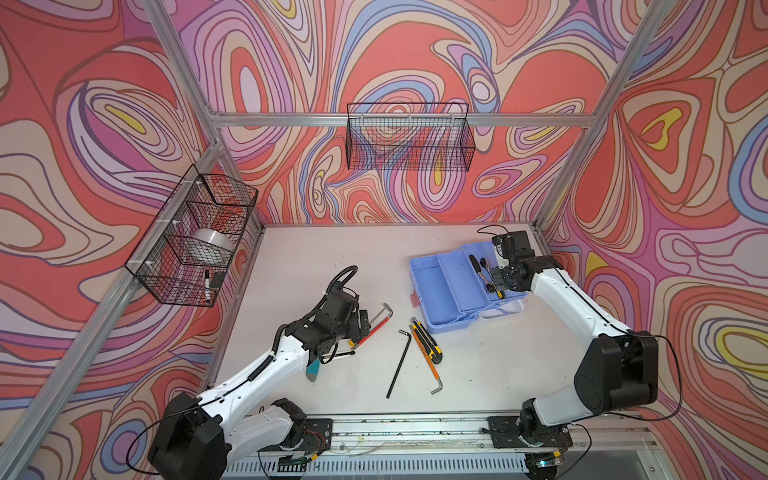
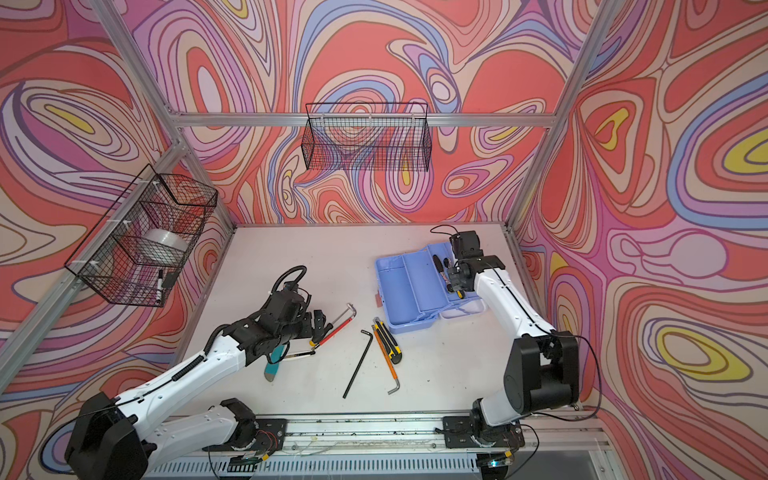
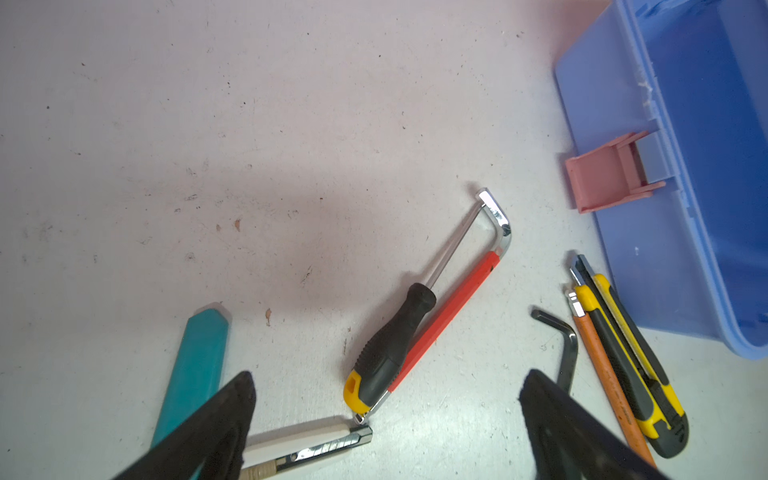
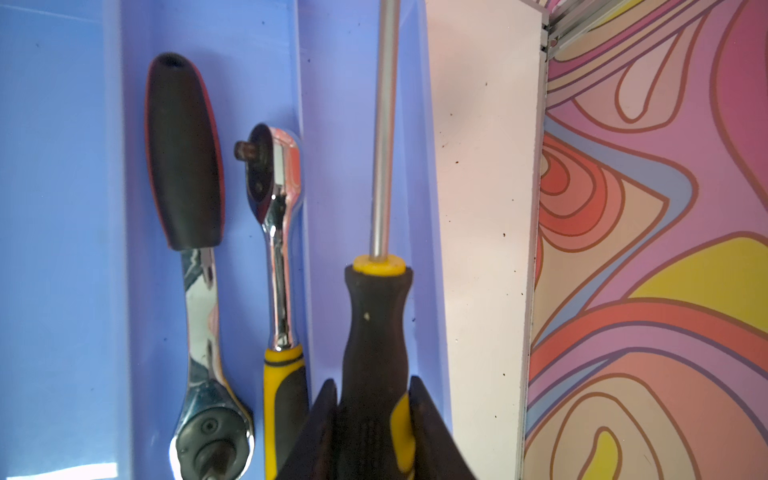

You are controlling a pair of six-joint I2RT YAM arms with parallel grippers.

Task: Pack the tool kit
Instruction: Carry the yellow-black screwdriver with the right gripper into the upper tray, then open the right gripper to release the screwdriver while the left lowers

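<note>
Next, I let go of the black-and-yellow screwdriver with my right gripper in the empty outer slot [image 1: 499, 268] [image 4: 369, 262] beside the yellow-handled ratchet.
The periwinkle tool kit box [image 1: 444, 286] lies open at the right rear of the table, pink latch [image 3: 602, 178] facing left. My right gripper [image 4: 374, 399] is shut on a black-and-yellow screwdriver [image 4: 376, 324] over the box's right tray, beside two ratchets [image 4: 183, 166] [image 4: 278, 232] lying in it. My left gripper [image 3: 386, 386] hangs open just above a screwdriver and a red hex key [image 3: 419, 328] on the table, touching nothing. Near it lie a white snap-off knife [image 3: 307, 444] and a teal tool [image 3: 195, 365].
A yellow utility knife [image 1: 428, 338], an orange hex key [image 1: 428, 361] and a black hex key [image 1: 400, 363] lie mid-table. Black wire baskets hang on the left wall [image 1: 195, 241] and back wall [image 1: 409, 137]. The arm rail [image 1: 415, 428] runs along the front edge.
</note>
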